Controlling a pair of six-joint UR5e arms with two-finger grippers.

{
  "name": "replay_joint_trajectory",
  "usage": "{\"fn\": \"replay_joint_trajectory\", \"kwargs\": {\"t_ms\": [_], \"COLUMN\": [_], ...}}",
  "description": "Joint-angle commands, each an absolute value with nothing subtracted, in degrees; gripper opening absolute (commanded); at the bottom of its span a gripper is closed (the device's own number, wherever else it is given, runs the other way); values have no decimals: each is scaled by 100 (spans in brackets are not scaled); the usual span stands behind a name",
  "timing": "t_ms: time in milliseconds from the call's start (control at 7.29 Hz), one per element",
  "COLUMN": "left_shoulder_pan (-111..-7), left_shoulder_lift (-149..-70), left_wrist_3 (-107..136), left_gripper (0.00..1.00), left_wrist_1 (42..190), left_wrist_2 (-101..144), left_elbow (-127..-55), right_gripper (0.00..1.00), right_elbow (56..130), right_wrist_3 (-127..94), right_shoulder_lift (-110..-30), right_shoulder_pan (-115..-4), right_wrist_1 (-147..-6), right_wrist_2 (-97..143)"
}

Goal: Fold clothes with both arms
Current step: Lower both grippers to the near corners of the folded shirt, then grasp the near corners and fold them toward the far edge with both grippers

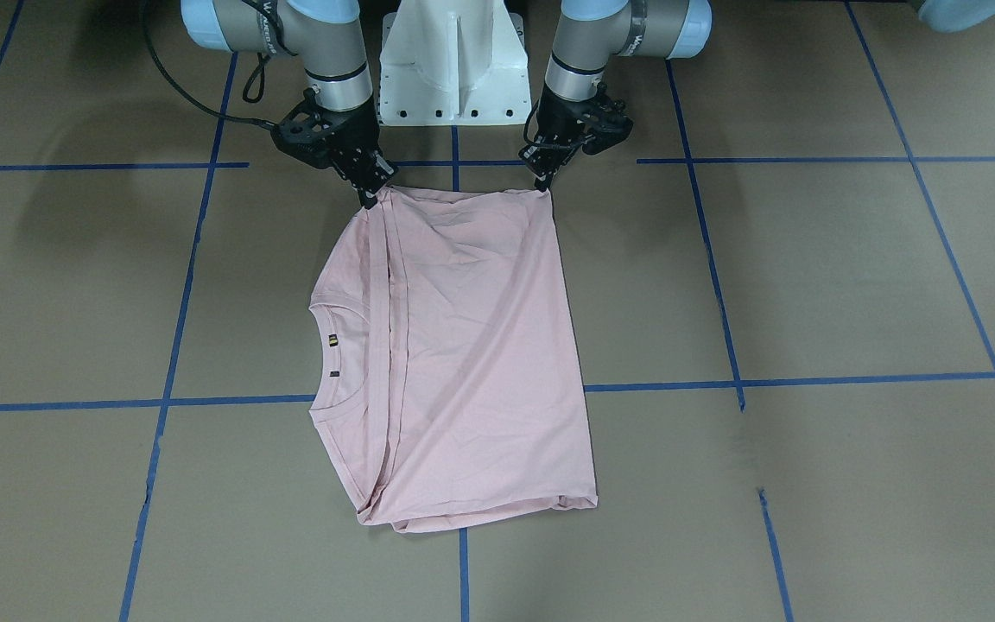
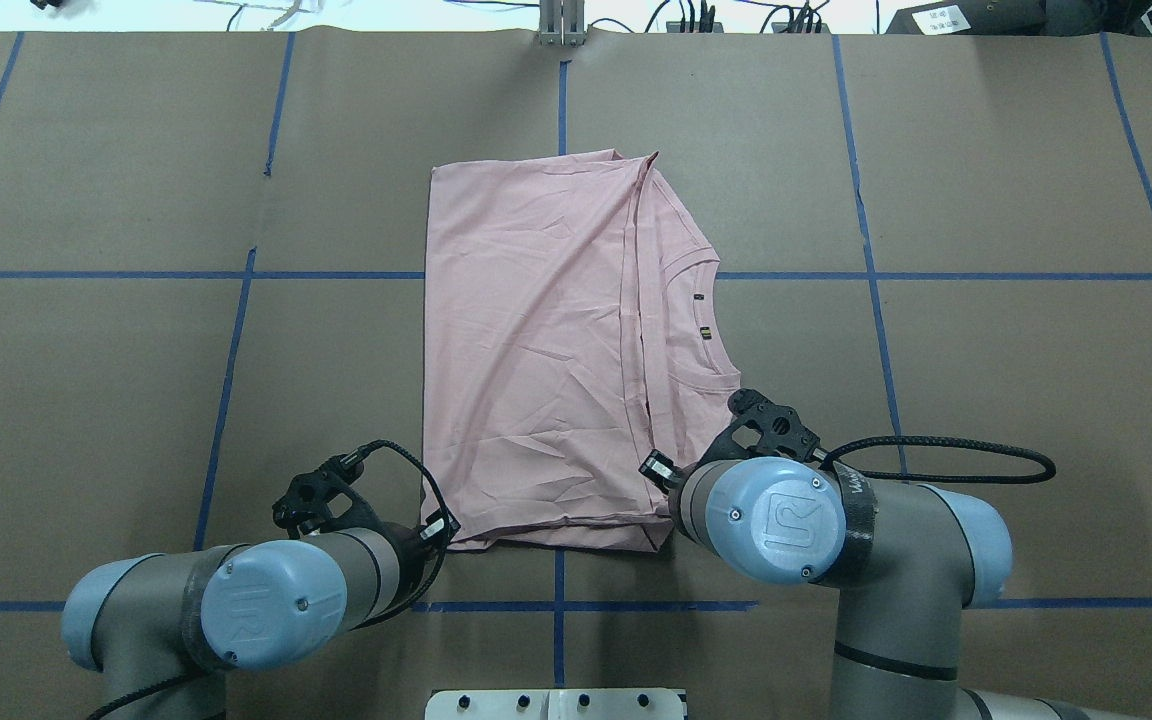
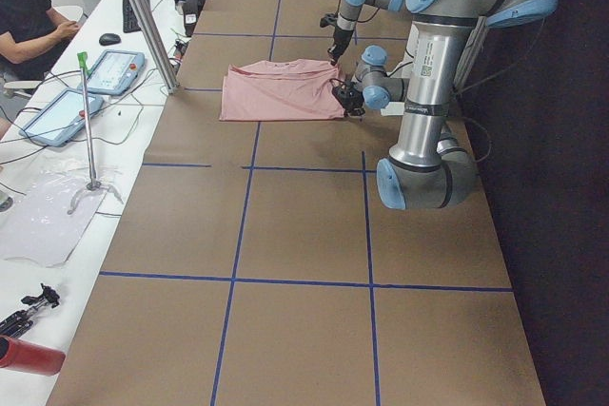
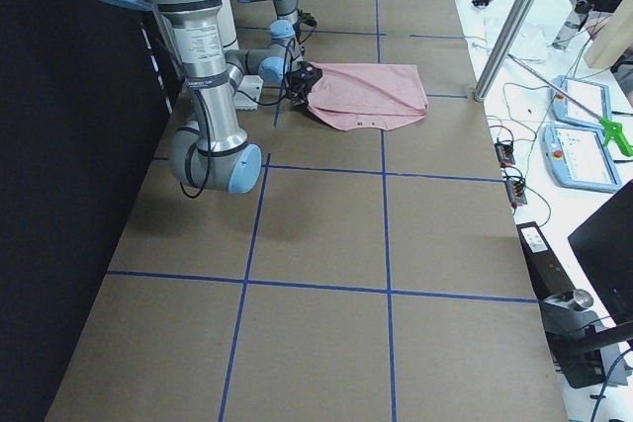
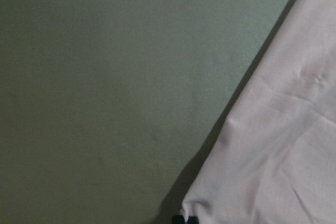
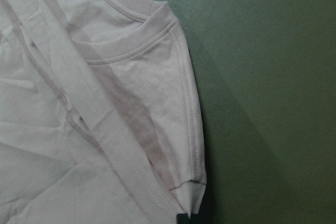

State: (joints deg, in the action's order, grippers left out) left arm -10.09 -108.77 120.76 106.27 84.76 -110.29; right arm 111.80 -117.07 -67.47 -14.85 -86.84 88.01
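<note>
My left gripper needs to release the near corner of the pink T-shirt just short of its far corner on the side (image 1: pixel 569 453) away from the collar. The near corner is now pinched on the table.
The pale pink T-shirt (image 1: pixel 472 345) lies folded on the brown table, with its ribbed collar (image 1: pixel 338 345) and a small label facing the robot's right side. The Snoopy print is hidden. My left gripper (image 1: pixel 543 183) is shut on the shirt's near corner on the hem side; it also shows in the overhead view (image 2: pixel 433 528). My right gripper (image 1: pixel 370 197) is shut on the near corner on the collar side, by the folded sleeve (image 6: pixel 178 129). The shirt (image 2: pixel 546 350) lies flat apart from these two pinched corners. Each wrist view shows pink cloth, bare table and a dark fingertip at the bottom edge.
The white pedestal base (image 1: pixel 450 60) stands just behind the shirt's near edge. Blue tape lines (image 1: pixel 808 380) grid the brown table. In the left side view a metal pole (image 3: pixel 143 16), tablets (image 3: pixel 114 68) and a seated person (image 3: pixel 29 16) are beside the table's left edge.
</note>
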Motion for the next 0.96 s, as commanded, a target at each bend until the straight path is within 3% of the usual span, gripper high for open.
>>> {"fn": "replay_joint_trajectory", "kwargs": {"t_ms": [0,275,412,549,824], "left_shoulder_pan": [-1020,-679,-755,-1252,-2211], "left_shoulder_lift": [-10846,-10933,-11334,-11573,-11899], "left_wrist_3": [12120,12821,12797,12562,11483], "left_gripper": [0,0,0,0,0], "left_wrist_1": [10033,8884,8381,8350,8384], "left_wrist_2": [8473,8429,8437,8429,8446], "left_elbow": [-11728,-12914,-13198,-12984,-12283], "right_gripper": [0,0,0,0,0], "right_elbow": [11494,12920,13338,13089,11442], "right_wrist_3": [-11742,-11899,-11883,-11761,-11269], "right_shoulder_lift": [-6907,-7573,-7463,-7227,-5964], "right_shoulder_pan": [-1494,-1433,-1502,-1973,-3254], "right_wrist_1": [-8684,-9154,-9619,-9633,-9563], "right_wrist_2": [8798,8807,8815,8842,9909]}}
